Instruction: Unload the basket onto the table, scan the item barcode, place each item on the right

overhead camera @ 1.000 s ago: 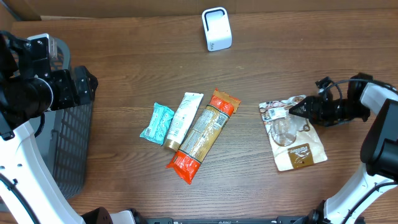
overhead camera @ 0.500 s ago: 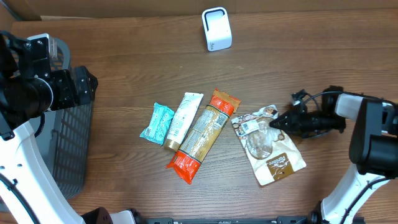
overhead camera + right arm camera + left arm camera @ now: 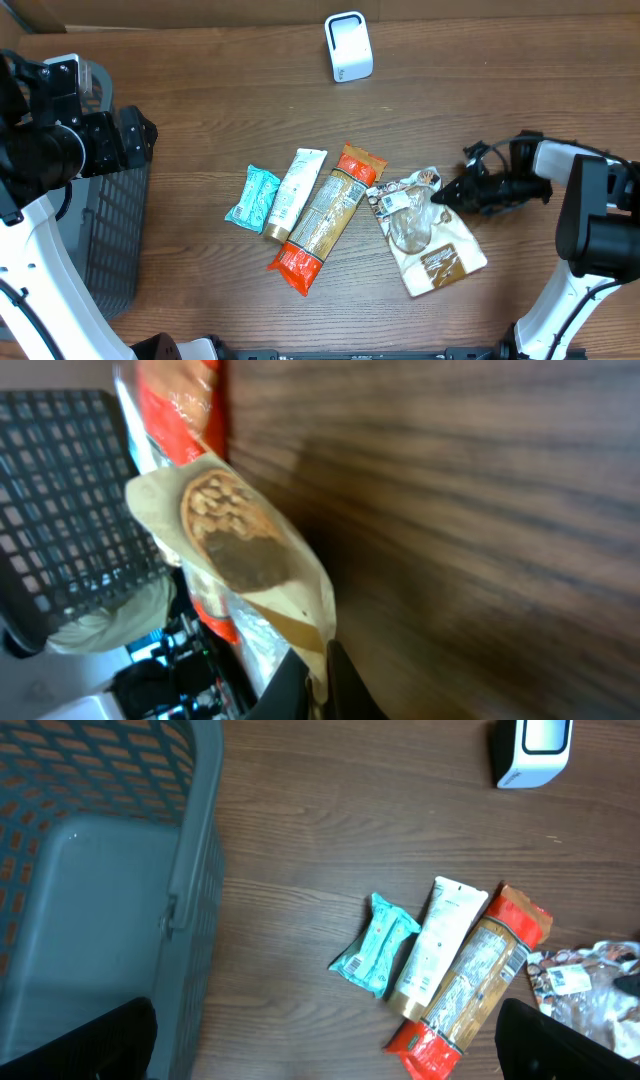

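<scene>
The right gripper needs to release the snack pouch on the table (image 3: 391,249) beside the long orange-ended packet.
The item in hand is a tan and clear snack pouch (image 3: 430,245) with a white label (image 3: 389,200). It lies tilted on the table, right of centre. My right gripper (image 3: 447,194) is shut on its right edge. In the right wrist view the pouch (image 3: 235,540) rises from the pinched jaws of that gripper (image 3: 322,682). The white scanner (image 3: 348,47) stands at the back centre, far from the pouch. My left gripper (image 3: 320,1060) hangs open and empty at the far left, over the basket's edge.
A teal packet (image 3: 253,198), a white tube (image 3: 295,190) and a long orange-ended packet (image 3: 328,215) lie side by side mid-table; the pouch's corner touches the orange one. A grey mesh basket (image 3: 110,240) sits at the left edge.
My right gripper has shut on the pouch's edge and dragged it leftward, turning it, until it meets the long orange packet. The left arm has not moved.
</scene>
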{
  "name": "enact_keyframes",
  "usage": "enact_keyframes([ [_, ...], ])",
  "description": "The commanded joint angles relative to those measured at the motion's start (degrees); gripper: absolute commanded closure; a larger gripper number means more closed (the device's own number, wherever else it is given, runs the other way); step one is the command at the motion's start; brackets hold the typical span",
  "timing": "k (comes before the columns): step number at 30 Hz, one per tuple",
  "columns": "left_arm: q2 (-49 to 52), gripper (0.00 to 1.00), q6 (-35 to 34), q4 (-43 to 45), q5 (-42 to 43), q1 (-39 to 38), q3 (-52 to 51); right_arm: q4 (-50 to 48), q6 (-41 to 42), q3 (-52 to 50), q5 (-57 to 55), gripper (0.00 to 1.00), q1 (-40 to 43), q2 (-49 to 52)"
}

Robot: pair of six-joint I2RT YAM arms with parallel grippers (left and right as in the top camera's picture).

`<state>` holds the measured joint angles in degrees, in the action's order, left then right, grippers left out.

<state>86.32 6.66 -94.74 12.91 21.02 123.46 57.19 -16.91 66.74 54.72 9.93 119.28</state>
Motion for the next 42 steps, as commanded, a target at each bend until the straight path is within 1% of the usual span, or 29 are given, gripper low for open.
enact_keyframes([
  [1, 0.26, 0.01, 1.51, 0.09, 0.66, -0.02, 0.02, 3.80, -1.27, 6.10, 0.85, 0.96, 0.94, -3.65],
  [4, 0.26, 0.00, 1.49, 0.11, 0.66, -0.04, 0.02, 6.62, -0.79, 8.66, -0.15, 0.96, 0.79, -7.91],
  [7, 0.26, 0.00, 1.51, 0.09, 0.66, -0.04, 0.02, 5.42, 6.64, 8.76, -5.84, 0.96, -0.28, -12.94],
  [9, 0.26, 0.00, 1.49, 0.11, 0.66, -0.04, 0.02, 4.02, 13.14, 8.76, -13.99, 0.96, -1.90, -16.04],
  [12, 0.26, 0.00, 1.51, 0.11, 0.66, -0.04, 0.02, 3.32, 20.22, 8.76, -26.49, 0.96, -5.81, -20.33],
  [16, 0.26, 0.01, 1.49, 0.09, 0.63, -0.04, 0.02, 3.15, 27.61, 8.76, -40.61, 0.96, -13.57, -24.96],
  [18, 0.26, 0.00, 1.49, 0.11, 0.66, -0.04, 0.02, 3.91, 32.41, 8.76, -50.07, 0.96, -18.93, -26.47],
  [22, 0.26, 0.00, 1.49, 0.09, 0.66, -0.04, 0.02, 7.67, 41.81, 8.70, -68.48, 0.96, -29.31, -26.67],
  [25, 0.26, 0.00, 1.49, 0.09, 0.66, -0.04, 0.02, 10.14, 47.19, 8.70, -79.78, 0.96, -38.14, -26.21],
  [27, 0.26, 0.00, 1.51, 0.09, 0.66, -0.04, 0.02, 10.19, 48.06, 8.70, -82.38, 0.96, -43.78, -26.05],
  [29, 0.26, 0.00, 1.49, 0.09, 0.66, -0.04, 0.02, 9.55, 48.54, 8.70, -82.53, 0.96, -48.52, -25.99],
  [33, 0.26, 0.01, 1.49, 0.09, 0.66, -0.02, 0.02, 8.07, 48.89, 8.57, -76.78, 0.96, -53.35, -25.75],
  [35, 0.26, 0.00, 1.49, 0.09, 0.66, -0.04, 0.02, 7.37, 48.87, 8.26, -72.43, 0.85, -53.66, -25.46],
  [39, 0.26, 0.00, 1.51, 0.09, 0.66, -0.04, 0.02, 7.19, 48.39, 6.58, -67.23, 0.55, -53.20, -24.30],
  [41, 0.26, 0.01, 1.49, 0.09, 0.66, -0.04, 0.02, 7.15, 46.25, 5.46, -64.28, 0.47, -52.96, -23.19],
  [42, 0.26, 0.01, 1.51, 0.09, 0.63, -0.04, 0.02, 7.15, 44.89, 5.11, -62.93, 0.45, -52.94, -22.49],
])
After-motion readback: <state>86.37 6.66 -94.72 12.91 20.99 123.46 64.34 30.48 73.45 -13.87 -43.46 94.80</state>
